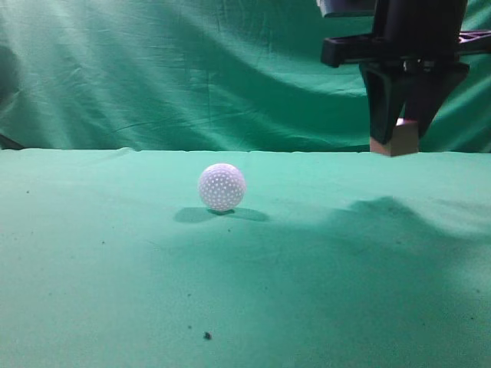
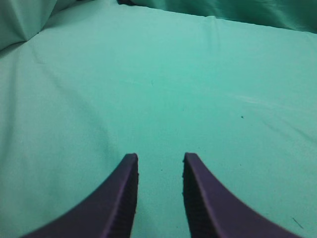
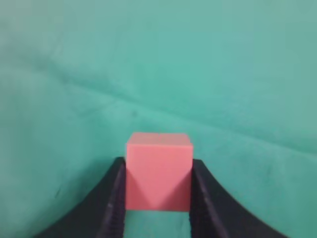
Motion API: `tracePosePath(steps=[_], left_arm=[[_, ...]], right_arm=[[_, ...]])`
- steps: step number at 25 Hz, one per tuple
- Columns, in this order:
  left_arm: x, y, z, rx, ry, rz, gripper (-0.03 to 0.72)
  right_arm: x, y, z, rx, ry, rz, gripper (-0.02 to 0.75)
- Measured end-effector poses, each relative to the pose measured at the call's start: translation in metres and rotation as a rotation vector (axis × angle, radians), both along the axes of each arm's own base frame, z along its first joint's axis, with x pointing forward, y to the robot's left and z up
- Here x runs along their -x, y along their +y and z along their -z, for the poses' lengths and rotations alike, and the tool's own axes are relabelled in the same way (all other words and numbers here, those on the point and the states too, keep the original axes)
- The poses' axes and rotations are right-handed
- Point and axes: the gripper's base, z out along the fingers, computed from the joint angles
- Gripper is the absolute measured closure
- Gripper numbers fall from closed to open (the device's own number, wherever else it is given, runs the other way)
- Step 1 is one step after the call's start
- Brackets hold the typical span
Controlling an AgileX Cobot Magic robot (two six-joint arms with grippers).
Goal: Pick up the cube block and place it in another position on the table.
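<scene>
Next, my right gripper sets the cube block, now a little above the green table, down and lets go of it on the green table [image 1: 398, 175], near the table's back edge, in front of the backdrop.
The cube block [image 1: 400, 139] hangs in the air at the upper right of the exterior view, clamped between the two dark fingers of my right gripper [image 1: 399, 123], a little above the green table [image 1: 322, 307]. In the right wrist view the pinkish-red cube block [image 3: 158, 171] fills the gap between the right gripper's [image 3: 158, 171] fingers, with the green cloth below. My left gripper [image 2: 159, 161] is open and empty over bare green cloth in the left wrist view. It is out of the exterior view.
A white dimpled ball [image 1: 222, 187] rests on the table left of centre, apart from the cube. A wrinkled green backdrop [image 1: 192, 69] hangs behind the table. A dark speck [image 1: 207, 335] lies near the front edge.
</scene>
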Motion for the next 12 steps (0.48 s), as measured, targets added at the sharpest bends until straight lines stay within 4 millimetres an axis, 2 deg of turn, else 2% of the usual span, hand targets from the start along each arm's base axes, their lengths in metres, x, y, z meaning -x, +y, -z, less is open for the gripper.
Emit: tracePosePath(steps=[3,5,8,12], left_arm=[[0.000,0.000,0.000,0.000,0.000,0.000,0.426],[0.000,0.000,0.000,0.000,0.000,0.000,0.426],[0.000,0.000,0.000,0.000,0.000,0.000,0.426],[0.000,0.000,0.000,0.000,0.000,0.000,0.426]], right_arm=[[-0.019,-0.023,-0.012,-0.029,-0.069,0.071,0.518],[-0.028,-0.032,-0.017,-0.043,-0.117,0.089,0.518],[-0.039,-0.033,-0.014,-0.048,-0.138,0.090,0.518],[-0.056,-0.027,0.007,-0.027,-0.072,0.075,0.518]])
